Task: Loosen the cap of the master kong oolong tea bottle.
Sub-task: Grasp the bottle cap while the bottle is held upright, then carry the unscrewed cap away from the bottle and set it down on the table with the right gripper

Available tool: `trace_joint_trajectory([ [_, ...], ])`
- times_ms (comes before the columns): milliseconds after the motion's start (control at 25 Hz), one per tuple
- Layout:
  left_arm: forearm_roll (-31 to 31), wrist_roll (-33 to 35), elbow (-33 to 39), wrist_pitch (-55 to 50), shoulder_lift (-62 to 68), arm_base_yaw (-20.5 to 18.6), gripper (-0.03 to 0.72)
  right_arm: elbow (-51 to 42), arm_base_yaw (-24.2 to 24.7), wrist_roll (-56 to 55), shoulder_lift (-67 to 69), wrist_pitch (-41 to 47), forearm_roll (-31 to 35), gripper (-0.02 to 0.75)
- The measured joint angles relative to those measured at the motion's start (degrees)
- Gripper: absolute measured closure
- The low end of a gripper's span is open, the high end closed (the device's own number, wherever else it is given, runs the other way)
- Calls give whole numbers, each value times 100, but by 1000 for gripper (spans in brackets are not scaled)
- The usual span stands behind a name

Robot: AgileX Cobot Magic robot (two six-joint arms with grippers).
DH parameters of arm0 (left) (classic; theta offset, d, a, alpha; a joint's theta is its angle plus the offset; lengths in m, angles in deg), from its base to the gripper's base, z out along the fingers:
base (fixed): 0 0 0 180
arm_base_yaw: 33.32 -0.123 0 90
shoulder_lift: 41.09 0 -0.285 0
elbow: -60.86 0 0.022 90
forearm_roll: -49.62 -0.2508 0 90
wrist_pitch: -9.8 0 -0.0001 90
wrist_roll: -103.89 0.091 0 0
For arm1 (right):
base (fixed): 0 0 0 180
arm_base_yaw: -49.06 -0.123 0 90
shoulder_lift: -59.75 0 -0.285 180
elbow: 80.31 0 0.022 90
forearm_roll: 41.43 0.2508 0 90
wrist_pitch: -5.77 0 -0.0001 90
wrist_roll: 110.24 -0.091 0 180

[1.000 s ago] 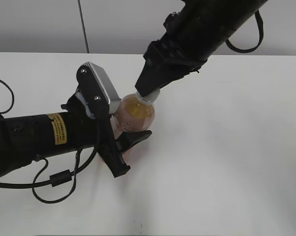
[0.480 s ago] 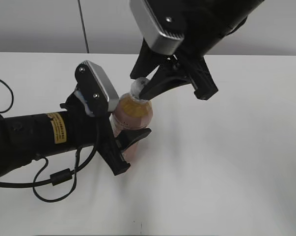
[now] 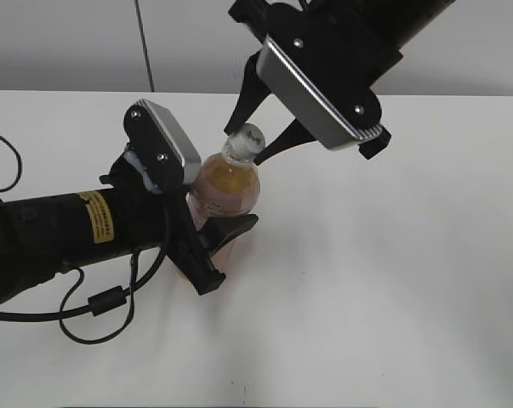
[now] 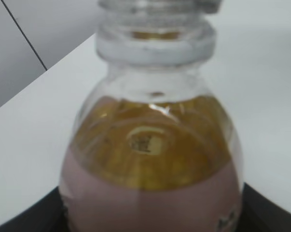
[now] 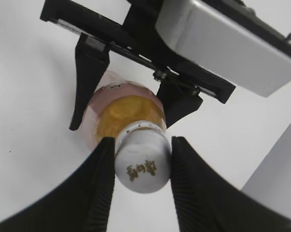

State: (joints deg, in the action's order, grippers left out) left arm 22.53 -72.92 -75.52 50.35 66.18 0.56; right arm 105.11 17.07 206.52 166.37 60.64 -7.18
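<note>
Next, my right gripper sets the white cap down and releases it on the bare white table (image 3: 390, 231), a good distance to the side of the bottle.
The master kong oolong tea bottle (image 3: 226, 183) is held tilted above the white table, with amber tea and a pink label. My left gripper (image 3: 230, 253) is shut on its body from the left. In the left wrist view the bottle (image 4: 150, 159) fills the frame and the black jaws (image 4: 150, 212) show only at the bottom corners. The white cap (image 3: 249, 136) carries a small dark logo. My right gripper (image 3: 246, 143) comes down from above, its two fingers pressed on the cap's sides. The right wrist view shows the cap (image 5: 143, 166) between the fingers (image 5: 143, 159), with the bottle (image 5: 126, 113) below.
The white table (image 3: 409, 280) stretches to the right and front. A black cable (image 3: 103, 306) loops under the left arm. A grey wall (image 3: 69, 42) with a dark vertical seam stands behind.
My right wrist has turned about the cap, swinging its camera housing round to face front. The cap, partly hidden a second ago, now shows between the fingers. The left arm has shifted slightly.
</note>
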Motion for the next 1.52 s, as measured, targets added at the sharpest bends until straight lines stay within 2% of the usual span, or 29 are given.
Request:
trace_joint_trajectory([
  [200,-3,6,0,102,0,0,256,0,7,-23,-43,27,-7,468],
  [400,10,33,0,395,0,17,256,0,121,-809,-532,56,-59,468],
  [520,88,16,0,428,0,23,256,0,432,-1776,-775,201,-40,468],
  [720,340,-435,0,811,42,23,256,-13,1197,-3754,-413,31,-404,468],
  [840,446,-548,0,1164,146,34,256,-1,1330,-4407,155,-829,-256,468],
  [960,615,-574,0,1560,353,25,256,-1,1330,-5369,721,-787,-221,468],
  [1040,666,-580,0,1731,508,25,256,-1,1330,-6094,995,-526,-476,468],
  [1280,783,-584,0,2080,876,25,257,-16,1387,-8316,1612,29,-1996,468],
  [1520,864,-592,0,2336,1042,25,257,-16,1668,-9236,2085,282,-2203,468],
])
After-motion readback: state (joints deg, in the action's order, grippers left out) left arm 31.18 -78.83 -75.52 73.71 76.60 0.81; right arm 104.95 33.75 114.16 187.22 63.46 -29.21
